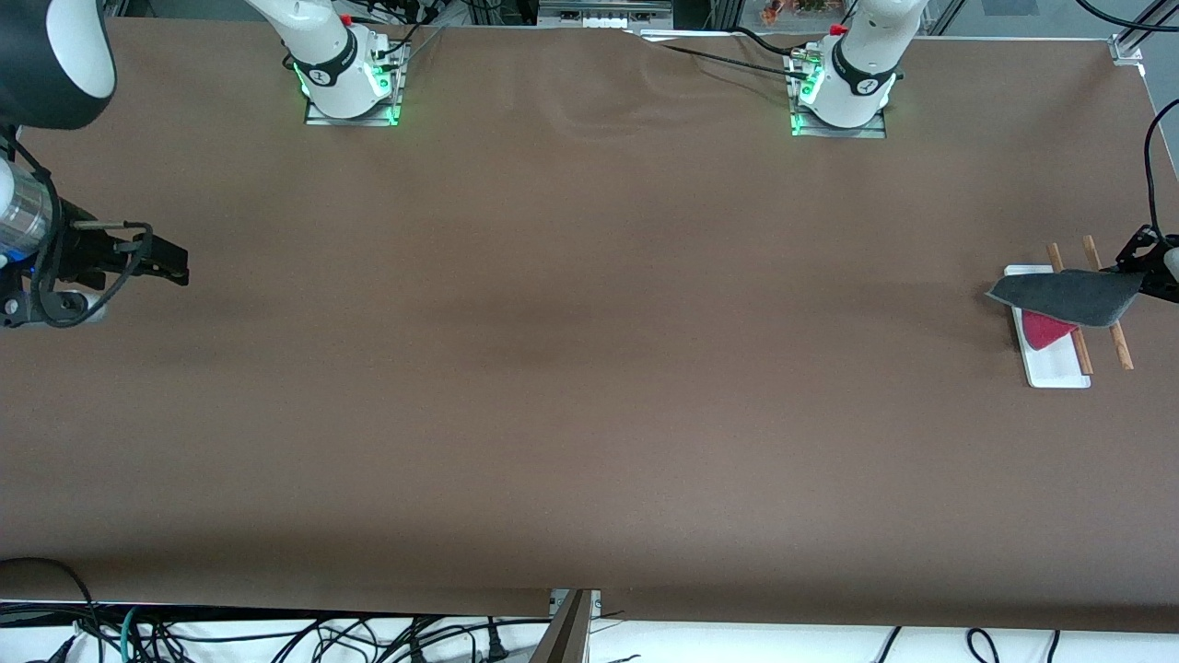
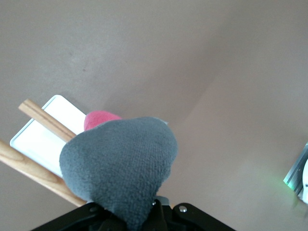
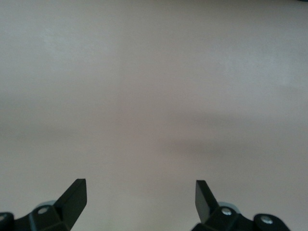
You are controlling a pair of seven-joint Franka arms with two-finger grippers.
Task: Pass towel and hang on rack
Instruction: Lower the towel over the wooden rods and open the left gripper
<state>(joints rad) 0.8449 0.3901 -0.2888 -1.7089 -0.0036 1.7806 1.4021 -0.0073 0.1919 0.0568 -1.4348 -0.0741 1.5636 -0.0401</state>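
Next, my left gripper lets go of the dark grey towel, draped across the middle of both brown rods (image 1: 1079, 304).
The dark grey towel (image 1: 1068, 296) stretches across both brown rods (image 1: 1120, 343) of the rack, and its pink-red reverse (image 1: 1044, 330) shows over the rack's white base (image 1: 1055, 368). My left gripper (image 1: 1140, 274) is shut on one corner of the towel, beside the rack at the left arm's end of the table. In the left wrist view the towel (image 2: 125, 163) hangs from my left gripper (image 2: 139, 217) in front of the rods (image 2: 45, 120) and the base (image 2: 36, 142). My right gripper (image 1: 173, 265) waits open and empty over bare table; its own view shows the same (image 3: 139, 192).
The brown table cover (image 1: 589, 368) runs across the whole view. The two arm bases (image 1: 350, 83) stand along the edge farthest from the front camera. Cables hang beneath the table's near edge (image 1: 276, 635).
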